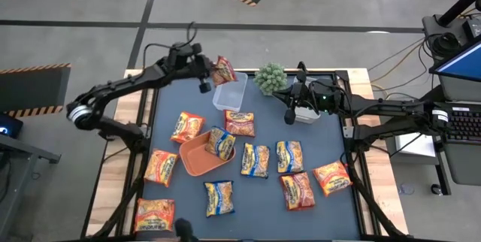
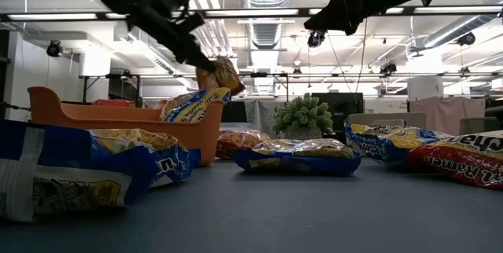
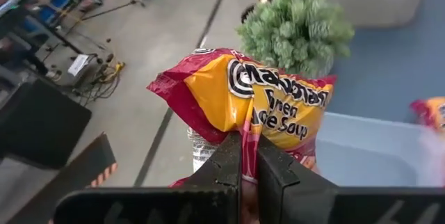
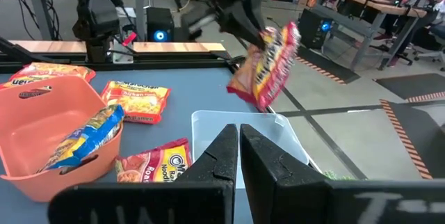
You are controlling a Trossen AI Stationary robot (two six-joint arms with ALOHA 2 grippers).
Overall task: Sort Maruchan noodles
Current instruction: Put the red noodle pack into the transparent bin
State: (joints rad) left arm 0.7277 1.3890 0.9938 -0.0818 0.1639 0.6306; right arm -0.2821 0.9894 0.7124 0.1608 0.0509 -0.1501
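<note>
I will let go of the red-orange Maruchan packet, now hanging over the tub, with my left gripper in the far end of the clear plastic tub [image 1: 234, 78] [image 3: 341, 156].
A red-orange Maruchan packet [image 3: 271, 99] hangs in the air over a clear plastic tub [image 1: 230, 92] at the table's far middle, with my left gripper [image 3: 249, 144] shut on it. In the right wrist view the same packet [image 4: 268, 64] shows above the tub [image 4: 278, 137]. Several more packets lie flat on the blue mat, among them an orange one [image 1: 187, 126] and a yellow-and-blue one [image 1: 219, 197]. One yellow-and-blue packet [image 1: 221, 143] leans inside the orange tray [image 1: 194, 159]. My right gripper [image 4: 238, 137] is shut and empty, raised above the mat beside the plant [image 1: 270, 78]. My left gripper pinches the packet between its two fingers at the middle of one long side. The fingers [image 4: 240, 22] come slanting down from the table's left. The packet is lifted clear and hangs tilted below them, over the tub.
A small green plant stands at the far edge next to the tub. A white container [image 1: 307, 114] sits under my right arm. Packets [image 1: 298, 190] crowd the middle and near part of the mat; wooden table borders [image 1: 124, 159] run along both sides.
</note>
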